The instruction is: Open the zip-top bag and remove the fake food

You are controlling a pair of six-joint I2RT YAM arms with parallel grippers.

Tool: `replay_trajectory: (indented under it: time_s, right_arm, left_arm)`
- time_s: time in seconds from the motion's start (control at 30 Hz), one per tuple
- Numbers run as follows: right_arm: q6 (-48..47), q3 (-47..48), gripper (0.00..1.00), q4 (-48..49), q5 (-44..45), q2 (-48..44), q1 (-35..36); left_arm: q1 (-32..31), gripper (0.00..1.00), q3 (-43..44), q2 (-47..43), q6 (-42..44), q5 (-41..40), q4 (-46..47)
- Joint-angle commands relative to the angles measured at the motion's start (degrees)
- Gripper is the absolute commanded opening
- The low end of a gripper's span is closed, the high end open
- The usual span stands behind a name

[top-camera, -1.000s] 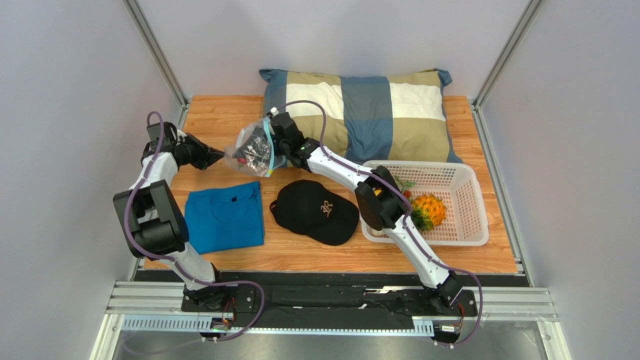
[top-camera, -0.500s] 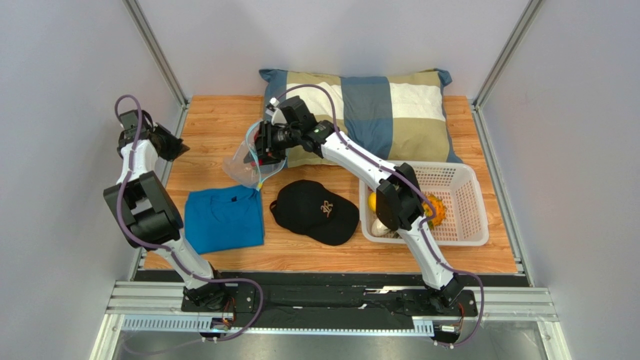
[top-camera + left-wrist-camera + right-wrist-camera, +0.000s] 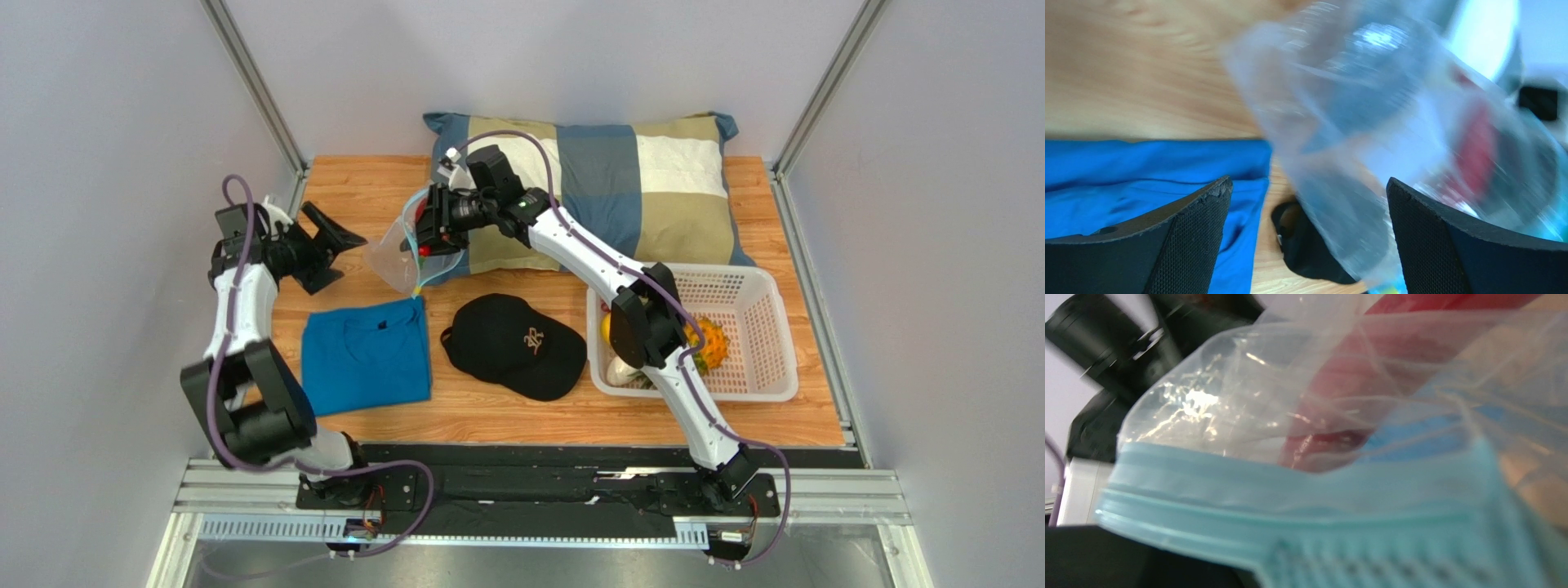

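Next, my right gripper sets the red fake food free in the white basket (image 3: 672,322), placing it in the space between the yellow lemon and the orange pineapple.
The clear zip-top bag (image 3: 395,254) hangs in the air in front of the pillow. My right gripper (image 3: 428,233) is shut on the red pepper inside the bag, whose teal zip strip (image 3: 1321,502) hides the fingers in the right wrist view. My left gripper (image 3: 334,251) stands open just left of the bag, apart from it. Its black pads (image 3: 1192,239) frame the blurred bag (image 3: 1364,135) without touching it. More fake food sits in the white basket (image 3: 767,331): an orange pineapple (image 3: 708,344), a yellow lemon (image 3: 606,328) and a cream vegetable (image 3: 623,371).
A folded blue shirt (image 3: 366,355) and a black cap (image 3: 515,347) lie on the wooden table below the bag. A checked pillow (image 3: 613,184) fills the back. Metal frame posts stand at the back corners, close to the left arm.
My left gripper, shut before, drew back toward the left wall, then returned toward the bag and opened. My right gripper carried the bag up and back toward the pillow.
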Motion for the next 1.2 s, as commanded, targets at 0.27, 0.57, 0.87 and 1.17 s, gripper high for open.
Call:
replay_trajectory:
  time_s: [0.27,0.57,0.87,1.17]
  right_arm:
    - [4.74,2.59,0.00,2.28,4.81,1.14,0.91]
    - [4.13,2.16,0.00,2.63,3.93,0.53,2.85]
    - [2.10,-1.44,0.00,2.02,3.05,-3.07,3.02]
    - [-3.25,-2.77,0.00,-3.07,-10.12,-6.40,3.72]
  left_arm:
    - [-13.54,0.99,-2.14,-22.41,10.10,-1.81,2.65]
    - [-16.72,0.78,7.44,-11.61,11.07,-5.07,-1.30]
    - [-17.33,0.45,12.45,-3.96,15.45,-6.56,-7.62]
    - [-17.33,0.00,13.86,-6.33,24.15,-20.61,-10.62]
